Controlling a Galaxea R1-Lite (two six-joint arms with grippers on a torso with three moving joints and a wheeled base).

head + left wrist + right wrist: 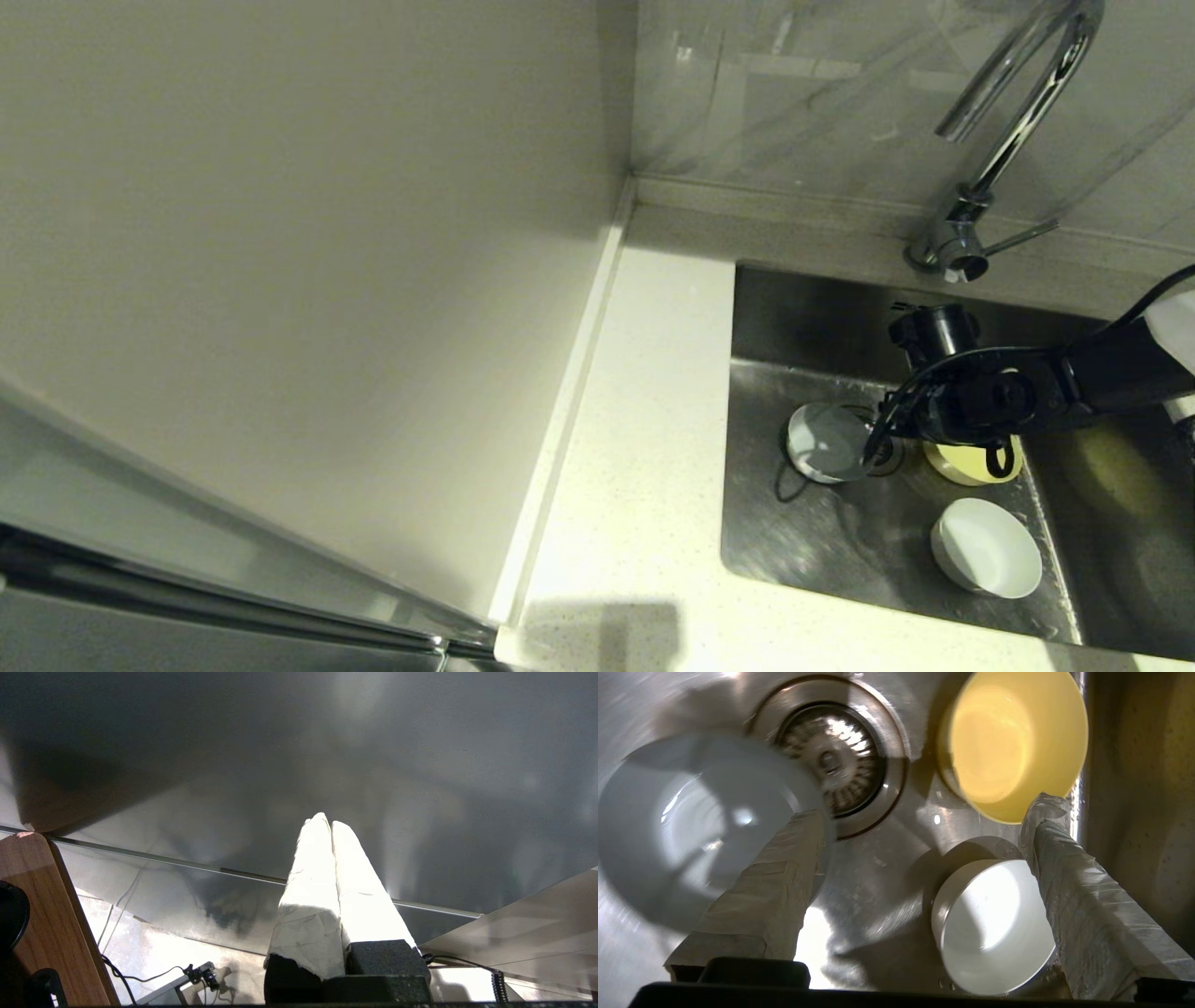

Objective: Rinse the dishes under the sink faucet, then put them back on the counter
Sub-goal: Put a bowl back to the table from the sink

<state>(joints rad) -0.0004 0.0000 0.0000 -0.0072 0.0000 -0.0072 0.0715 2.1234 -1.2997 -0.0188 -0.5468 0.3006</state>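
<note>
The robot's right gripper needs to next go to the yellow bowl and close on the bowl's rim (927,447) (954,727) where it faces the drain strainer.
Three bowls lie in the steel sink (822,560). The pale bluish-white bowl (826,441) (691,826) sits left of the drain strainer (831,760). On the strainer's right is the yellow bowl (971,462) (1013,742), and the white bowl (985,546) (994,924) lies nearer the front. My right gripper (934,420) (924,807) hangs open above the sink floor among them, holding nothing. One of its fingers overlaps the bluish bowl's rim and the other stands by the yellow bowl's edge. The left gripper (329,821) is shut and empty, parked out of the head view.
The chrome faucet (1018,121) rises behind the sink at the back right, its thin lever (1022,235) pointing right. The white speckled counter (644,448) runs left of and in front of the basin. A pale wall panel (280,280) fills the left side.
</note>
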